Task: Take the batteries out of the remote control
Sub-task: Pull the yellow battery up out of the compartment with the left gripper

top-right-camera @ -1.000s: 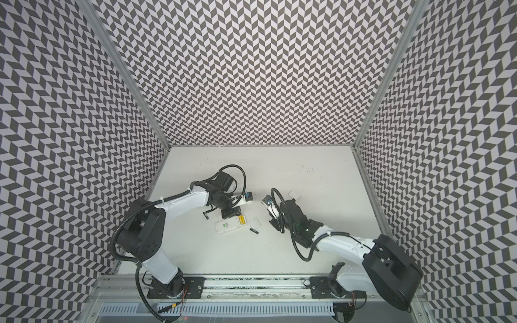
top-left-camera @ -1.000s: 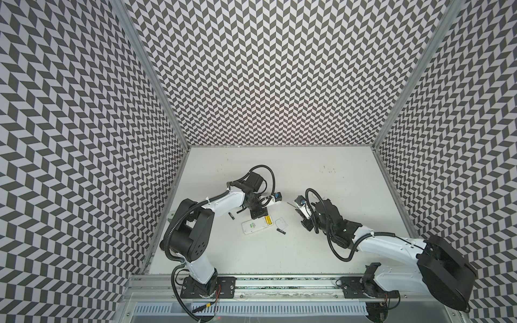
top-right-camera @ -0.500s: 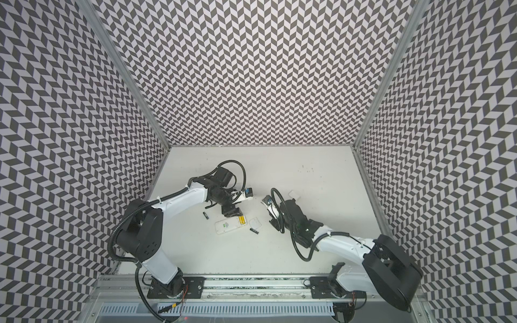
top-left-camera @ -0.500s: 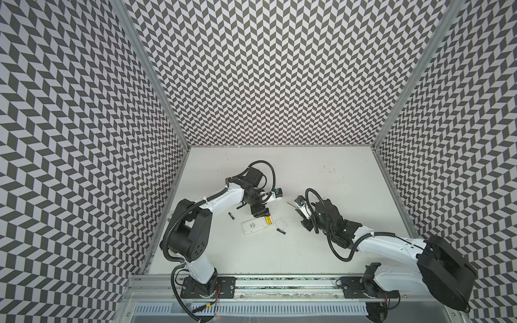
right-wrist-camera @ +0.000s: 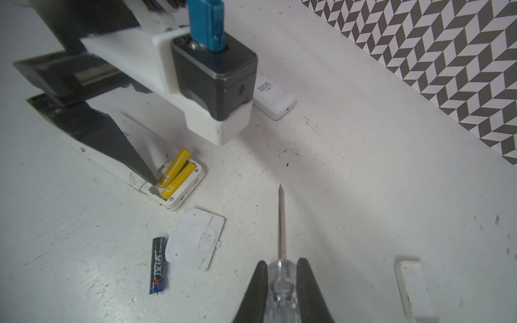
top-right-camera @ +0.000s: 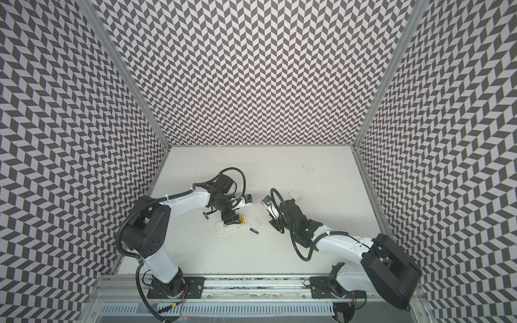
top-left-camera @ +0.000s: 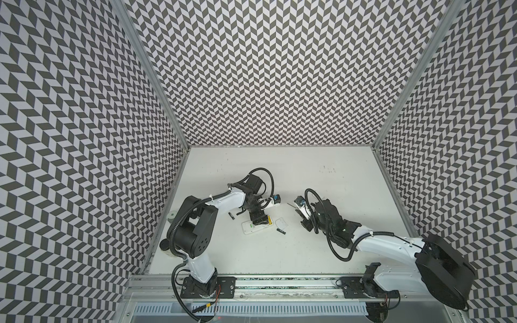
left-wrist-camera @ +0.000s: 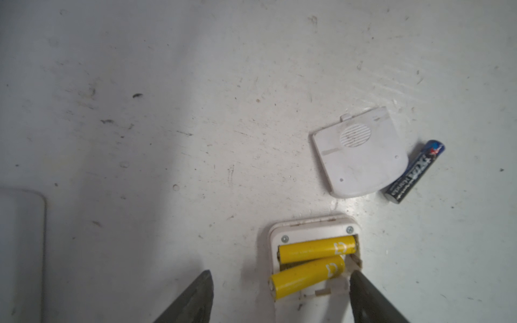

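Note:
One end of the tilted yellow battery sticks out over the bay's edge. Next, my left gripper takes that end (left-wrist-camera: 279,285) and pulls the battery clear of the remote.
The white remote control (left-wrist-camera: 313,225) lies back-up with its battery bay uncovered. Two yellow batteries sit in the bay: one (left-wrist-camera: 317,248) lies flat and the other (left-wrist-camera: 307,276) is tilted, with one end out over the bay's edge. My left gripper (left-wrist-camera: 281,272) is open, its fingertips (right-wrist-camera: 145,174) either side of that end of the remote (top-left-camera: 256,228). One black battery (right-wrist-camera: 157,265) lies beside the loose cover (right-wrist-camera: 195,240), and another (top-left-camera: 231,223) lies left of the remote. My right gripper (right-wrist-camera: 281,265) is shut on a clear-handled screwdriver (right-wrist-camera: 281,223), which points past the remote, toward my left wrist.
A second white device (right-wrist-camera: 275,98) lies beyond the left wrist. A white slab (right-wrist-camera: 414,290) lies near my right gripper. A grey round thing (top-left-camera: 171,223) sits by the left wall. Patterned walls enclose the white table (top-left-camera: 307,173) on three sides.
My left gripper has opened wide and shifted slightly over the remote's battery end. The right arm and its screwdriver have stayed where they were.

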`<state>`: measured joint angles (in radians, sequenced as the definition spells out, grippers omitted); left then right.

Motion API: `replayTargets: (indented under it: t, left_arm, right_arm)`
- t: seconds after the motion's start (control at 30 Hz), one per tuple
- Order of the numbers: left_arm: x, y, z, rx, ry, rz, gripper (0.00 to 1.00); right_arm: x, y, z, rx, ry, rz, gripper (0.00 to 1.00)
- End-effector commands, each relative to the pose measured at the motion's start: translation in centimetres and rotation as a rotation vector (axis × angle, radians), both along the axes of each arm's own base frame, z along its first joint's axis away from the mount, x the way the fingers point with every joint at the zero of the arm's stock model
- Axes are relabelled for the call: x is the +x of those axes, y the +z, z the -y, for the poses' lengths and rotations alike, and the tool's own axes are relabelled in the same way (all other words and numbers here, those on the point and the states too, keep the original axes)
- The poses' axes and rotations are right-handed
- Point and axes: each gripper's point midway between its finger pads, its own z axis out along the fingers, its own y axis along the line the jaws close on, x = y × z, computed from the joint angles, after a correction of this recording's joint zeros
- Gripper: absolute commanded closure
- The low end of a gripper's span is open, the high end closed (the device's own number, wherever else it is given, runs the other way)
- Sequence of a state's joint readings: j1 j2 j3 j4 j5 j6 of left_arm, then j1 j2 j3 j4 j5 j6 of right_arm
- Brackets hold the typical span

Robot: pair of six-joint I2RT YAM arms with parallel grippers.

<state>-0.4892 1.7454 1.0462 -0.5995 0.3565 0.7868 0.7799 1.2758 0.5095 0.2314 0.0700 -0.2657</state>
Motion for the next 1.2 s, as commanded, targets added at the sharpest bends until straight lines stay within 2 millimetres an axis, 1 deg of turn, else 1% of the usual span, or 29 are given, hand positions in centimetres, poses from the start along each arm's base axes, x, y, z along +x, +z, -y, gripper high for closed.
replayTargets:
  t: [0.0, 0.1, 0.2, 0.27, 0.33, 0.4, 0.53, 0.6, 0.67, 0.8, 0.9, 1.17]
  left_arm:
    - [0.6, -0.2, 0.3, -0.006, 0.009, 0.014, 0.27]
    - [0.3, -0.6, 0.6, -0.005, 0.0, 0.003, 0.28]
    - [0.2, -0.5, 1.0, -0.024, -0.001, -0.011, 0.28]
    - [0.3, -1.1, 0.8, -0.008, 0.001, -0.013, 0.29]
    - [0.2, -1.5, 0.7, 0.01, 0.001, -0.021, 0.31]
    - [0.1, -1.4, 0.7, 0.01, 0.0, -0.024, 0.34]
    - [0.2, -2.0, 0.2, 0.042, 0.001, -0.01, 0.44]
    - [0.4, -1.6, 0.1, 0.049, 0.001, -0.005, 0.48]
    - [0.7, -0.9, 0.2, 0.034, 0.007, -0.003, 0.55]
    - [1.0, -0.5, 0.5, 0.032, 0.005, 0.005, 0.66]
    - [1.0, 0.3, 0.9, 0.008, 0.006, -0.007, 0.72]
    - [1.4, 1.1, 1.3, -0.012, 0.005, -0.002, 0.83]
  right_arm:
    - [0.7, 1.7, -0.5, 0.042, -0.001, 0.045, 1.0]
    - [0.8, 1.6, -0.6, 0.039, 0.002, 0.042, 1.0]
    - [0.8, 1.7, -0.5, 0.039, -0.002, 0.047, 1.0]
    - [0.8, 1.6, -0.6, 0.035, 0.006, 0.043, 1.0]
    - [0.9, 1.6, -0.6, 0.037, 0.0, 0.042, 1.0]
    - [0.8, 1.7, -0.4, 0.041, -0.005, 0.048, 1.0]
    - [0.8, 1.5, -0.7, 0.035, 0.007, 0.04, 1.0]
    - [0.9, 1.5, -0.6, 0.034, 0.003, 0.043, 1.0]
    - [0.9, 1.6, -0.5, 0.036, -0.001, 0.046, 1.0]
    - [1.0, 1.4, -0.6, 0.029, 0.003, 0.038, 1.0]
    - [1.0, 1.4, -0.5, 0.031, 0.0, 0.042, 1.0]
    - [1.1, 1.2, -0.5, 0.019, 0.0, 0.038, 1.0]
